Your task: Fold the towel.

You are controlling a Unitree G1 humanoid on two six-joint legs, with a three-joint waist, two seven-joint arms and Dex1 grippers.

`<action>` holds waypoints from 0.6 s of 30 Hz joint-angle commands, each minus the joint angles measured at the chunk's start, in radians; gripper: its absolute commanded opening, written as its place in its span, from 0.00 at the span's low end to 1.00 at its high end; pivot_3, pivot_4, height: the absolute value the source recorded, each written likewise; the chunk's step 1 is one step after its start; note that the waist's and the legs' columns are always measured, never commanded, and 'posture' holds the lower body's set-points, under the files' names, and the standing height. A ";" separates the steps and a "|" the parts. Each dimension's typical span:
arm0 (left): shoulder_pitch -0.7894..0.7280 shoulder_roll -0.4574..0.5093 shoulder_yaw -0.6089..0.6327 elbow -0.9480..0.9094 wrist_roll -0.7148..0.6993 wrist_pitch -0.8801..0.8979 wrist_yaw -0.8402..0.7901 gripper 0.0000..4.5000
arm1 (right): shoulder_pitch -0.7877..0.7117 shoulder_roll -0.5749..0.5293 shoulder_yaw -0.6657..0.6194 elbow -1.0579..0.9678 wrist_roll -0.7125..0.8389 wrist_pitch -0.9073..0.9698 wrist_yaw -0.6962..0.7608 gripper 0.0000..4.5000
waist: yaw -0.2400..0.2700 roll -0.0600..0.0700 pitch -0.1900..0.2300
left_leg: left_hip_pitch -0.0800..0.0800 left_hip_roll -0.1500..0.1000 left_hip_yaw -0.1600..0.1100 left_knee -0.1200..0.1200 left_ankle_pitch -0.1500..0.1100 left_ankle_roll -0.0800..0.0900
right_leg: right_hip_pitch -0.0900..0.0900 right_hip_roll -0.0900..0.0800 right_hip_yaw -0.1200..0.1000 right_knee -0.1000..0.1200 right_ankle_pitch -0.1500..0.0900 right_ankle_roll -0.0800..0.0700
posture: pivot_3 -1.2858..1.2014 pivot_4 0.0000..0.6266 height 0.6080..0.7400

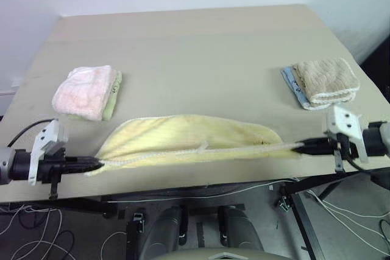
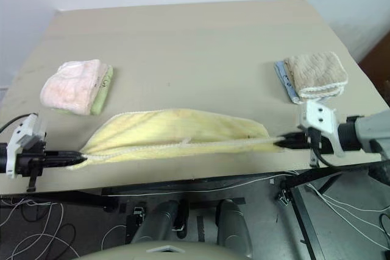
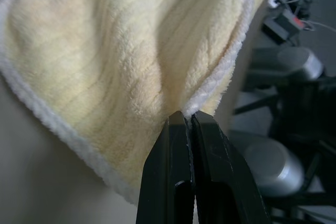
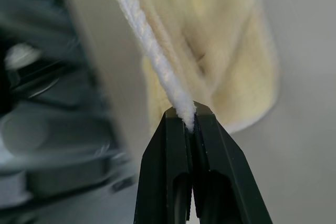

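Next, my left gripper releases the hemmed corner of the pale yellow towel at its far edge (image 1: 124,123) closest to the pink towel.
The pale yellow towel (image 1: 189,138) lies doubled over near the table's front edge, its white hemmed edge pulled taut between my two grippers. At the towel's left end my left gripper (image 1: 99,163) is shut on a corner; in the left wrist view the fingertips (image 3: 188,121) pinch the hem. My right gripper (image 1: 298,147) is shut on the opposite corner at the right end, and the right wrist view has the white hem (image 4: 157,61) running straight into the closed fingertips (image 4: 190,116). Both grippers hover at the table's front edge.
A folded pink towel (image 1: 85,91) on a green one sits at the left of the beige table (image 1: 201,47). A folded beige-brown towel (image 1: 325,80) with white trim lies on a blue cloth at the right. Cables and a stand leg lie on the floor below the front edge.
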 commanded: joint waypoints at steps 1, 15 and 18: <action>0.038 0.014 0.062 -0.024 0.008 -0.004 0.009 0.00 | 0.053 -0.024 -0.097 -0.059 0.026 0.018 0.017 0.00 | -0.001 0.000 0.000 | 0.000 0.000 0.000 0.000 0.000 0.000 | 0.000 0.000 0.000 0.000 0.000 0.000 | 0.52 0.24 1.00; -0.070 -0.037 -0.026 0.063 0.031 -0.088 0.054 0.00 | 0.185 -0.014 -0.171 -0.062 0.006 -0.066 0.081 0.00 | 0.000 0.000 0.000 | 0.001 0.000 0.000 0.000 0.000 0.000 | 0.002 0.000 -0.001 0.000 0.000 0.000 | 0.52 0.24 1.00; -0.141 -0.033 -0.055 0.137 0.031 -0.092 0.035 0.00 | 0.130 -0.001 -0.143 0.002 -0.001 -0.075 0.046 0.00 | -0.001 0.000 0.000 | 0.001 0.000 0.000 0.001 0.000 0.000 | 0.002 0.000 -0.001 0.000 0.000 0.000 | 0.52 0.24 1.00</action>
